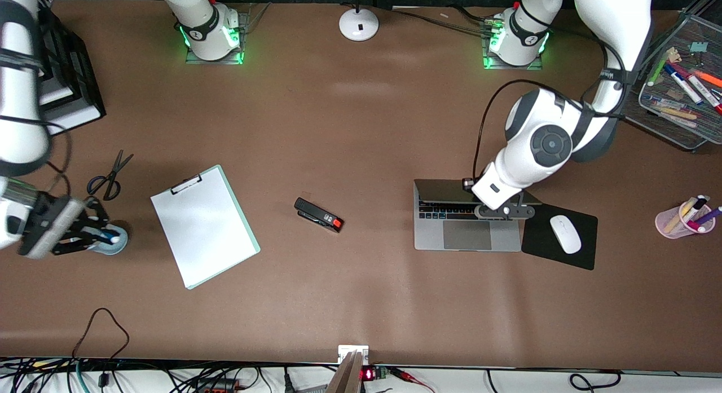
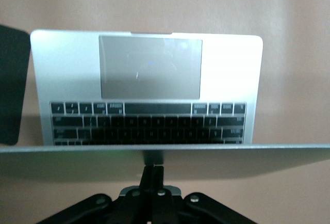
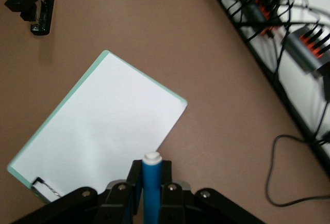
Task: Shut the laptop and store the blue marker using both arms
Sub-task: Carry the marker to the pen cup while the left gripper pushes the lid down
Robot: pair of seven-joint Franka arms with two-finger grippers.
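Note:
The robot's right gripper should release the blue marker inside the pale-blue round holder (image 1: 97,235), between the handles of the scissors and the edge of the table.
The silver-grey laptop (image 1: 468,235) lies toward the left arm's end of the table, its lid (image 1: 443,190) tilted part way down over the black keys (image 2: 149,123). My left gripper (image 1: 497,210) is shut with nothing in it, its tips (image 2: 153,168) against the lid's upper edge (image 2: 165,149). My right gripper (image 1: 101,238) is shut on the blue marker (image 3: 152,182), white end outward, over a pale-blue round holder (image 1: 120,234) at the right arm's end of the table.
A clipboard (image 1: 203,226), scissors (image 1: 110,176) and a black stapler (image 1: 318,214) lie between the arms. A white mouse (image 1: 565,233) sits on a black mouse pad (image 1: 584,252) beside the laptop. A pink cup of markers (image 1: 674,224) and a mesh tray (image 1: 657,108) stand at the left arm's end.

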